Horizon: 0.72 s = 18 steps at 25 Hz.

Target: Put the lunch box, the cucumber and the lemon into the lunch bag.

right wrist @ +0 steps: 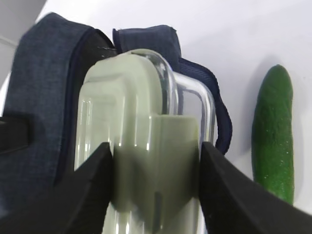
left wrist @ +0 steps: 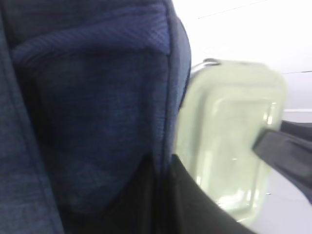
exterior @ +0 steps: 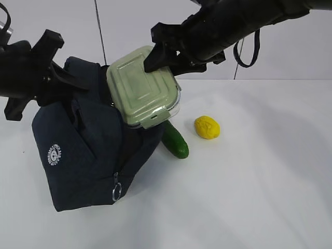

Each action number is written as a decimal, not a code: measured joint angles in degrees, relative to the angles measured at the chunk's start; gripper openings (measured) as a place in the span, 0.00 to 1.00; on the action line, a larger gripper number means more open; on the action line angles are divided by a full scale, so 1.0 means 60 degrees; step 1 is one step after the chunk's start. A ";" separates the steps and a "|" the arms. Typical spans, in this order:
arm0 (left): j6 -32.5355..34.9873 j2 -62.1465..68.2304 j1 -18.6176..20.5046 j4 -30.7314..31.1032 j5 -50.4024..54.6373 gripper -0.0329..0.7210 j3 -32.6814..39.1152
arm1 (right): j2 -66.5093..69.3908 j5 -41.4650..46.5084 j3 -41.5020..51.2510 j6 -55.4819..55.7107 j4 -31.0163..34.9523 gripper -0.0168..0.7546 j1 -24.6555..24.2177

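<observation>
The robot's right gripper should release the lunch box deep inside the navy lunch bag's opening (exterior: 123,133), between the bag's fabric sides.
The navy lunch bag (exterior: 83,155) stands at the left, mouth turned to the right. My left gripper (exterior: 72,83) is shut on the fabric rim of the lunch bag (left wrist: 87,122), with the seam pinched between its dark fingers (left wrist: 204,204). My right gripper (exterior: 160,57) is shut on the end of the lunch box (exterior: 142,93), tilted, with its lower end still outside, over the bag's mouth. In the right wrist view the jaws clamp the sage-green lid clip of the lunch box (right wrist: 136,112). The cucumber (exterior: 175,141) lies beside the bag and the lemon (exterior: 207,127) to its right.
The white table (exterior: 259,197) stretches right and forward of the bag. A zipper ring pull (exterior: 116,193) hangs at the bag's front corner. A dark strap loop (exterior: 248,52) hangs from my right arm. The cucumber (right wrist: 274,131) lies close to the bag's opening.
</observation>
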 joint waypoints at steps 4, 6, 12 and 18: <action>0.0000 0.0000 0.0000 0.0000 -0.0023 0.05 0.0000 | 0.0183 -0.0155 -0.0022 0.0097 -0.0248 0.56 0.0315; 0.0000 0.0000 -0.0055 0.0000 -0.0065 0.05 0.0000 | 0.0332 -0.0178 -0.0118 0.0097 -0.0296 0.56 0.0531; 0.0000 0.0000 -0.0551 -0.0098 -0.0471 0.05 0.0000 | 0.0983 -0.0333 -0.0681 0.0216 -0.0513 0.56 0.1372; 0.0000 0.0000 -0.0656 -0.0177 -0.0631 0.05 0.0000 | 0.1239 -0.0303 -0.0777 0.0326 -0.0582 0.56 0.1437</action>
